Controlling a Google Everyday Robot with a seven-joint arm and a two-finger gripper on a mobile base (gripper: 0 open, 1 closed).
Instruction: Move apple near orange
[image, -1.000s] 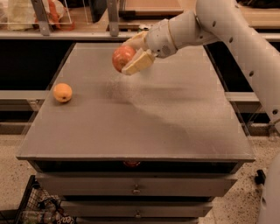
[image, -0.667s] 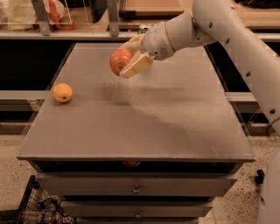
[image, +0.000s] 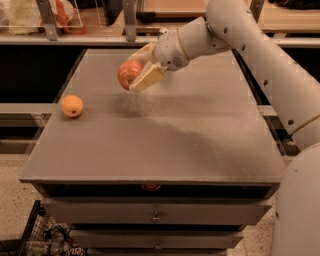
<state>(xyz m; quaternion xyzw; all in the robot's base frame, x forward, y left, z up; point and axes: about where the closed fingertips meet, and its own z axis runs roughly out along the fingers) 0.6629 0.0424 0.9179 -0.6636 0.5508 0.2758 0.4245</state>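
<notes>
Next, my gripper lets go of the apple on the grey table top snug (image: 95, 98) beside the orange, toward the middle of the table.
The apple (image: 128, 74), reddish-pink with paler patches, is held above the grey table top (image: 165, 130) at the back left of centre. My gripper (image: 135, 70) is shut on the apple, with its cream fingers (image: 146, 77) around it; the white arm reaches in from the right. The orange (image: 72, 106), small and yellow-orange, rests on the table near the left edge, to the left of and nearer than the apple. A soft shadow lies on the table under the apple.
The table has drawers (image: 157, 215) below its front edge. A shelf rail (image: 75, 40) with bags on it runs behind the table. A wire basket (image: 45, 240) stands on the floor at the lower left.
My gripper has carried the apple a little to the left, toward the orange. The orange has not moved.
</notes>
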